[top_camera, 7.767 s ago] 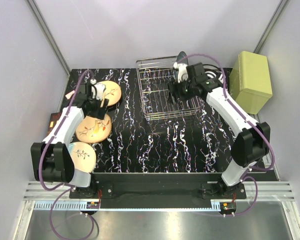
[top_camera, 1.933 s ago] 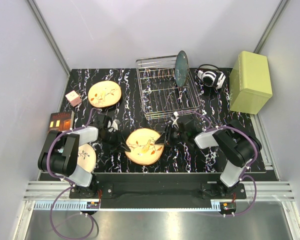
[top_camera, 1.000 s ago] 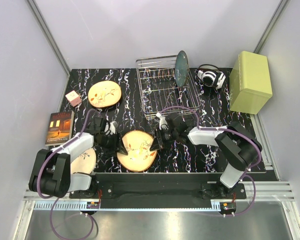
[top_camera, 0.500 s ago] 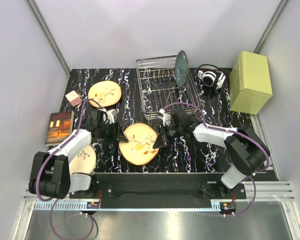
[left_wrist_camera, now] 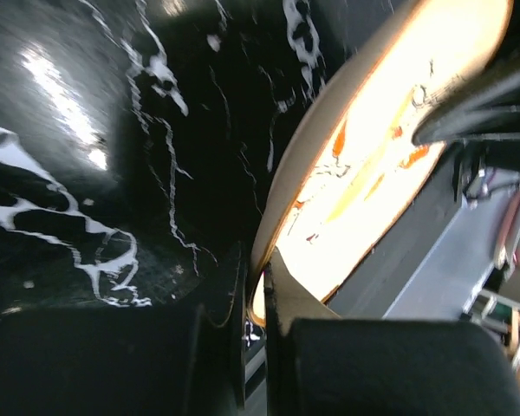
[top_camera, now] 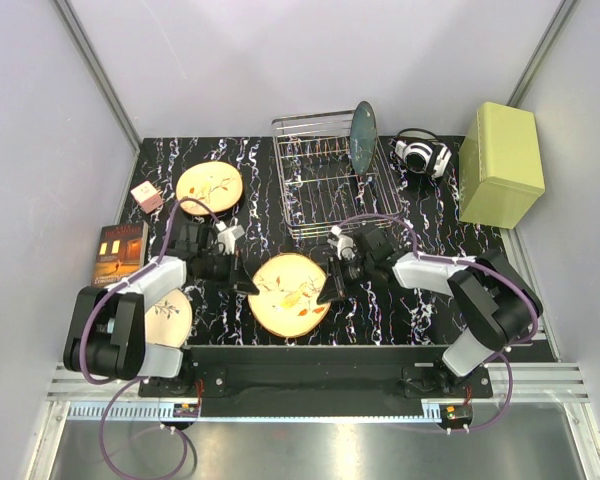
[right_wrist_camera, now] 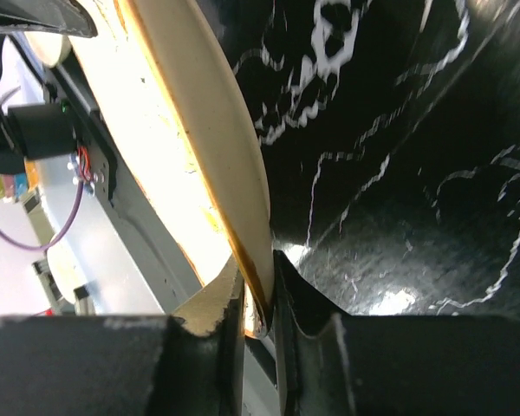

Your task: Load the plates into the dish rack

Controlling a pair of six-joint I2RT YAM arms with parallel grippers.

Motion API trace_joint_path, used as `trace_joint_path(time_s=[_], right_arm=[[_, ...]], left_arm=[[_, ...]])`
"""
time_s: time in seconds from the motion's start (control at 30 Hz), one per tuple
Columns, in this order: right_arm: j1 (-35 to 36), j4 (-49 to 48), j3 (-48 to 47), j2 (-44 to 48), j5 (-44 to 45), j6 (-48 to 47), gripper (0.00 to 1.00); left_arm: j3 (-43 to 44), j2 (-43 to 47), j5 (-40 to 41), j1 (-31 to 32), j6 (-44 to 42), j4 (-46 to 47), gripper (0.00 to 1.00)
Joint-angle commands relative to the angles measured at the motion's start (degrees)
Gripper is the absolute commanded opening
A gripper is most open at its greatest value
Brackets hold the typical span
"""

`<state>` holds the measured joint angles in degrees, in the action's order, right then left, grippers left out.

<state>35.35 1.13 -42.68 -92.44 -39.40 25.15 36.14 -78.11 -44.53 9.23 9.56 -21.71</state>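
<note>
The rim of the tan plate sits shallow and at a slant in my right gripper, so my left gripper should hold the plate while my right gripper takes the plate's rim deeper (right_wrist_camera: 232,221).
A tan plate (top_camera: 290,293) with a twig motif hangs tilted above the near middle of the table, held from both sides. My left gripper (top_camera: 248,286) is shut on its left rim (left_wrist_camera: 282,208), and my right gripper (top_camera: 326,292) is shut on its right rim (right_wrist_camera: 243,182). The wire dish rack (top_camera: 315,200) stands at the back centre with a dark teal plate (top_camera: 361,136) upright in its right end. Another tan plate (top_camera: 209,187) lies flat at the back left. A third tan plate (top_camera: 167,316) lies at the near left, partly under my left arm.
A pale green box (top_camera: 500,160) stands at the far right, with headphones (top_camera: 421,155) between it and the rack. A book (top_camera: 118,253) and a small pink box (top_camera: 146,195) lie along the left edge.
My left gripper has closed on the plate's left rim. The plate, now held by the right gripper too, has shifted well to the right and toward the near edge.
</note>
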Motion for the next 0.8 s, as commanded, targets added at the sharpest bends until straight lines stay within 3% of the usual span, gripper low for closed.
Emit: trace_joint_path(time_s=[0.0,0.07,0.27,0.4,0.63,0.77], right_arm=[[0.07,-14.29,1.71,3.85,-6.92,0.95,0.18],[-0.81,-16.06,3.64,3.59,-6.92,2.88,0.27],[-2.57,-19.67,4.62,-0.18,-9.03,5.52,0.36],[-3.71,-21.59,4.18,-6.85,-11.21,7.46,0.49],[-4.77,-30.82,1.63,-19.25,-20.53,14.12,0.49],[-4.68,-44.83,2.06,-24.53,-25.37,21.24,0.52]], left_arm=[[-1.51,-2.31,-10.92,0.78,-1.74,3.69,0.00],[-1.07,-4.32,-13.11,0.78,-2.35,3.70,0.00],[-1.25,-9.86,-17.15,0.78,0.18,6.76,0.00],[-0.72,-13.91,-19.80,0.78,1.60,9.41,0.00],[-0.63,-20.06,-20.76,1.22,2.74,13.27,0.00],[-0.02,-21.47,-21.74,3.59,2.65,13.37,0.00]])
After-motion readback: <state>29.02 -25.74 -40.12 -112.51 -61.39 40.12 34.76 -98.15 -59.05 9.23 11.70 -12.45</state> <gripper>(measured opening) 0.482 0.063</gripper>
